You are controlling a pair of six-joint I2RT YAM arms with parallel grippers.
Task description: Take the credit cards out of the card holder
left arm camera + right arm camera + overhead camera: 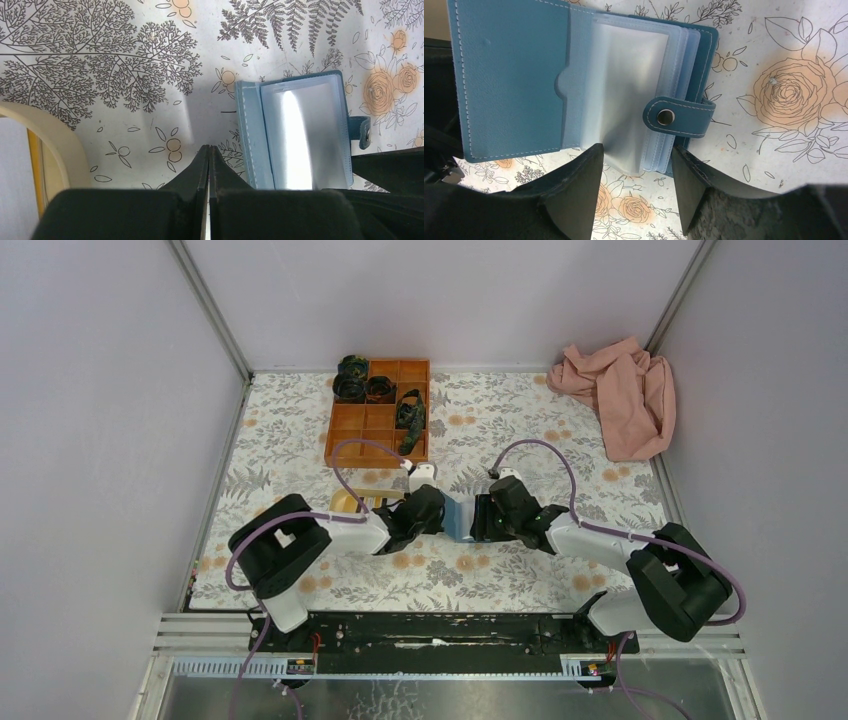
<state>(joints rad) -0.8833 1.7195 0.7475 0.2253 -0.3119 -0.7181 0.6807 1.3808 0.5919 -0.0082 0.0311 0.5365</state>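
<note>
My left gripper is resting closed next to the card holder's stitched edge, so I will open it and pinch that stitched edge [251,167] before my right gripper turns the card holder's sleeves.
The light-blue card holder [458,518] lies open on the floral tablecloth between my two grippers. In the right wrist view, the card holder [509,80] shows a plain blue pocket, clear plastic sleeves [629,85] and a snap strap [676,116]. My right gripper [636,147] is open, with its jaws on either side of the sleeves' near edge. My left gripper [209,147] is shut, with its tips on the cloth just left of the card holder [300,135]. A thin pale sliver shows between its fingers. I cannot tell what it is. No credit card shows clearly.
A yellow oval tray [345,502] sits just left of the left gripper, and its cream rim [55,135] shows in the left wrist view. An orange divided box [378,420] with dark rolled items stands behind. A pink cloth [620,395] lies at the back right.
</note>
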